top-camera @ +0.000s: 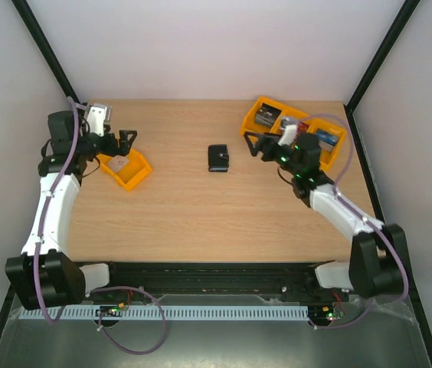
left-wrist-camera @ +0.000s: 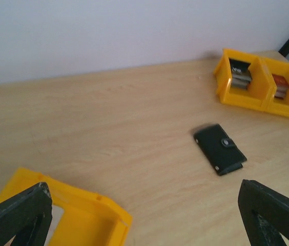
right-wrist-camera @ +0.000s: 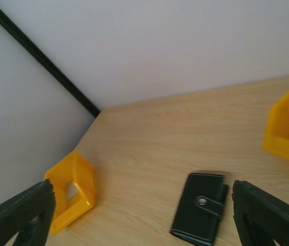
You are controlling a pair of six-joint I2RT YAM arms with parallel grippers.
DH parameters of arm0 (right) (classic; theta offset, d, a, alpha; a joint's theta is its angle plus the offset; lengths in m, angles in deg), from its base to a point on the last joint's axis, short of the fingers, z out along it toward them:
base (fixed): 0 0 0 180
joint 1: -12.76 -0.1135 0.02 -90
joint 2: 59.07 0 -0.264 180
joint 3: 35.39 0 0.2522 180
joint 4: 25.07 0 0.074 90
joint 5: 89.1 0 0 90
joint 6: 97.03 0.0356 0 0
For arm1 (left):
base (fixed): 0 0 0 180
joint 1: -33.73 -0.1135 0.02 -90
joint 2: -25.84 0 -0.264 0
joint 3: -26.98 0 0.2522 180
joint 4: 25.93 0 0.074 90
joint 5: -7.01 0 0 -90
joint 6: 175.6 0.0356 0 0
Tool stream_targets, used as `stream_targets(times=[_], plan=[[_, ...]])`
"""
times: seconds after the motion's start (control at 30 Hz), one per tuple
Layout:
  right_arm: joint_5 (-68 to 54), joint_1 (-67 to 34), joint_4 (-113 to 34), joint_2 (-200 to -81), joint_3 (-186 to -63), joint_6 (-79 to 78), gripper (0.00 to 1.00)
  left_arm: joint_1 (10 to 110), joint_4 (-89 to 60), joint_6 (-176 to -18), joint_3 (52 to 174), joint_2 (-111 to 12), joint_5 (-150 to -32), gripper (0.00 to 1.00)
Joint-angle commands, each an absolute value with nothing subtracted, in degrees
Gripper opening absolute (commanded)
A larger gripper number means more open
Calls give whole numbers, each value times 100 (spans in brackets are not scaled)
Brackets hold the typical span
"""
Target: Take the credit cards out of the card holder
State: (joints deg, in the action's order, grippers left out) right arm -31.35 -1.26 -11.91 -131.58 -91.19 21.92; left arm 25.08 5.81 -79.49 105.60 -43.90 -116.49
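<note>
My right gripper needs to go to the black card holder's outward corner (top-camera: 224, 147) (right-wrist-camera: 220, 179) on the snap tab's side next. It should close there.
The black card holder (top-camera: 218, 158) lies closed on the wooden table, its snap tab fastened; it also shows in the left wrist view (left-wrist-camera: 220, 148) and the right wrist view (right-wrist-camera: 198, 209). No pale cards lie loose on the table; a pale flat thing (top-camera: 121, 163) lies in the left yellow tray (top-camera: 135, 178). My left gripper (top-camera: 128, 139) is open and empty above that tray. My right gripper (top-camera: 252, 142) is open and empty, right of the holder and apart from it.
A row of yellow trays (top-camera: 277, 115) at the back right holds thick stacks of dark, red and blue cards. It also shows in the left wrist view (left-wrist-camera: 260, 84). Black frame posts stand at the back corners.
</note>
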Motion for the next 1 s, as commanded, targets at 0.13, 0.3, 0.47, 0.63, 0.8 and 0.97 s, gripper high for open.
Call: stream_targets(times=[0.13,0.3,0.47,0.63,0.8,0.97], plan=[[-2223,-906,-3315,-15635,-11383,2335,73,2898,867,-8669,10229,-4527,-11766,100],[-2027,-973,-4089,-17001,-12597,2389,62,3184,713,-8874,10064,-4650,-11951,100],[-1650,-984,-4865,-17973,-13540,2148,57,3307,654,-8968,10052,-4858,-12045,99],[-2068,-983,-4940,-18568,-13927,2097,57,3405,659,-8941,10077,-5007,-12051,99],[-2552,-985,-4794,-19004,-14282,2275,56,3416,666,-8907,10050,-5003,-12000,100],[-2799,-983,-4620,-19308,-14494,2539,40,3417,717,-8919,10111,-5085,-12008,99]])
